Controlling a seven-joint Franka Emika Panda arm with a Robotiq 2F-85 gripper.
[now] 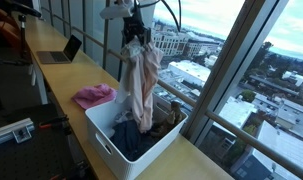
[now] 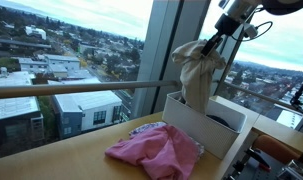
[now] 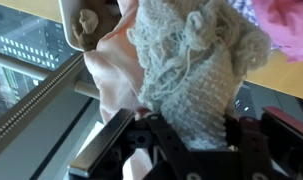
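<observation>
I will let go of the cream knit on top of the pink garment point(image 1: 107, 88) point(image 3: 289, 30) on the counter next to the bin. The knit now dangles into the white bin.
My gripper point(image 1: 137, 33) hangs above a white bin point(image 1: 106, 140), shut on a bunch of clothing: a beige knitted garment point(image 3: 191, 70) and a pale pink cloth point(image 3: 111, 75). In both exterior views the held clothes point(image 1: 141, 80) dangle from the gripper point(image 2: 207, 47) straight down into the bin point(image 2: 196, 125), where dark garments point(image 1: 131, 140) lie. In the wrist view the knit sits clamped between the black fingers point(image 3: 126, 140), filling the gap of the gripper point(image 3: 186, 130).
A pink garment point(image 1: 93, 96) lies on the wooden counter point(image 1: 61, 80) beside the bin, also visible as the pink garment point(image 2: 156, 152) in front of it. A laptop point(image 1: 63, 50) sits farther along the counter. Tall windows with a rail point(image 2: 71, 90) border the counter.
</observation>
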